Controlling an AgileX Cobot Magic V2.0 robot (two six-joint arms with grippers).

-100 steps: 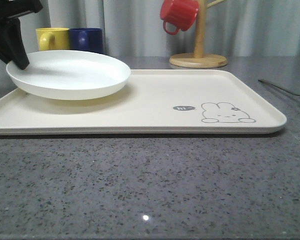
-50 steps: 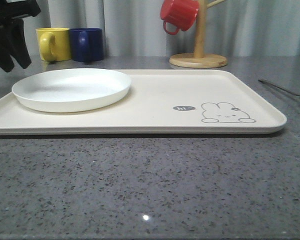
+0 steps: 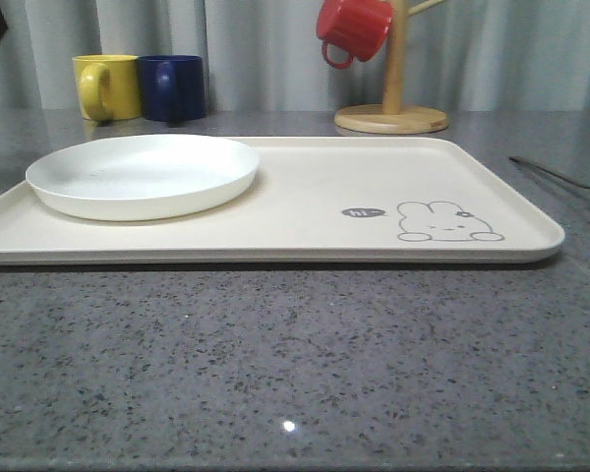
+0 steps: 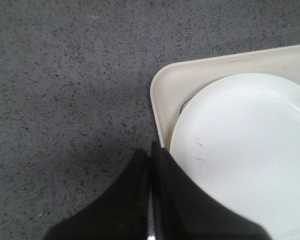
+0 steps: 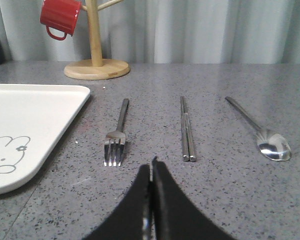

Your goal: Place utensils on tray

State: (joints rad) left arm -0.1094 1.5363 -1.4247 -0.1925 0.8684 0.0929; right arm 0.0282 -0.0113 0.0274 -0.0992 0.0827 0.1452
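Note:
My right gripper needs to next move over to the silver fork beside the tray and close on its handle (image 3: pixel 584 186) (image 5: pixel 120 126), near the teeth of the fork.
Three silver utensils lie side by side on the grey table to the right of the tray: a fork (image 5: pixel 117 135), a pair of chopsticks (image 5: pixel 186 127) and a spoon (image 5: pixel 260 132). My right gripper (image 5: pixel 152 162) is shut and empty, hovering just short of the fork's tines and the chopstick ends. The cream tray (image 3: pixel 305 197) with the rabbit drawing lies across the middle of the table. My left gripper (image 4: pixel 150 150) is shut on nothing, above the table beside the tray's left corner (image 4: pixel 162 95). In the front view one slim utensil (image 3: pixel 556 177) shows at the far right.
A round white plate (image 3: pixel 143 175) rests on the tray's left end. A yellow mug (image 3: pixel 106 87) and a blue mug (image 3: pixel 172 87) stand behind it. A wooden mug tree (image 3: pixel 391 116) with a red mug (image 3: pixel 352 29) stands at the back.
The plate, held tilted above the tray a second ago, now lies flat on it. My left gripper let it go and rose away to the upper left.

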